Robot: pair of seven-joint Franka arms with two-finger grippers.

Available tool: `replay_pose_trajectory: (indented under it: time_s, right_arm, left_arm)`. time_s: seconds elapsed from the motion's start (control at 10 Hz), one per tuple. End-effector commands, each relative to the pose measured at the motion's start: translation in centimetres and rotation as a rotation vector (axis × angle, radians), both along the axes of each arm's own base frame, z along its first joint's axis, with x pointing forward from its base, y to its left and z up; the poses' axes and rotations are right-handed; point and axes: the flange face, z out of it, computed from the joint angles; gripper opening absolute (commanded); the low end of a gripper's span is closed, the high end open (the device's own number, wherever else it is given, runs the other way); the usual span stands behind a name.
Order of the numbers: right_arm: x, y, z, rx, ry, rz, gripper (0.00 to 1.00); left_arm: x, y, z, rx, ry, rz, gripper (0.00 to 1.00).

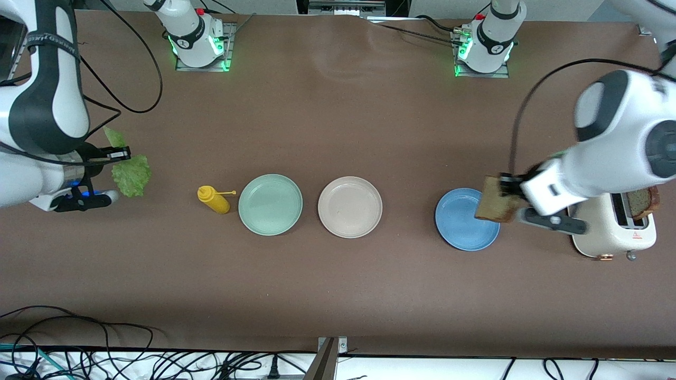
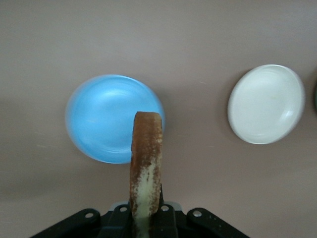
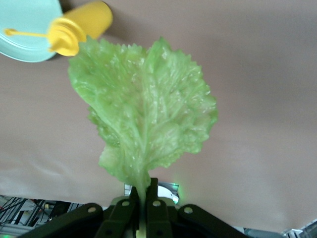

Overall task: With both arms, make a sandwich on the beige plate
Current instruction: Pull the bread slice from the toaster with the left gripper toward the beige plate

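My left gripper will let go of the brown bread slice and leave it flat on the bare middle of the beige plate [image 1: 353,208] [image 2: 264,103].
My left gripper [image 1: 507,186] is shut on a brown bread slice [image 1: 495,200] [image 2: 146,163], held on edge in the air over the rim of the blue plate [image 1: 465,221] [image 2: 106,116]. A second bread slice [image 1: 641,201] sticks out of the toaster. At the right arm's end of the table my right gripper [image 1: 122,154] [image 3: 147,191] is shut on the stem of a ruffled green lettuce leaf [image 1: 132,175] [image 3: 143,119] that hangs above the table. The beige plate [image 1: 350,206] [image 2: 266,103] lies bare in the middle of the table.
A mint-green plate [image 1: 270,204] [image 3: 20,42] lies beside the beige one, with a yellow squeeze bottle [image 1: 213,199] [image 3: 81,27] lying next to it. A cream toaster [image 1: 607,229] stands at the left arm's end, under the left arm. Cables run along the front edge.
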Motion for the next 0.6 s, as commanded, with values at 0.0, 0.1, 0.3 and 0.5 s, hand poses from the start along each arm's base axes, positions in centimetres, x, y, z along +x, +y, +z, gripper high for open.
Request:
replay_pose_trajectory:
  time_s: [0.0,0.1,0.3,0.5]
  right_arm:
    - [-0.3,5.2,2.7,0.011,-0.042,-0.047,0.00]
    - [-0.4,7.5,3.1,0.062,-0.033,-0.148,0.00]
    - [-0.1,12.1,3.7,0.111,-0.071,-0.244,0.00]
    - [-0.2,17.1,2.9,0.071,-0.112,-0.308,0.00]
  left_arm:
    - [1.0,-6.0,-3.7,-0.169,0.044,0.078,0.00]
    - [1.8,-8.1,-6.3,-0.301,0.070,0.124,0.00]
    - [1.8,-13.2,-10.7,-0.425,0.086,0.181,0.00]
    - [1.5,-15.9,-14.1,-0.510,0.119,0.242,0.00]
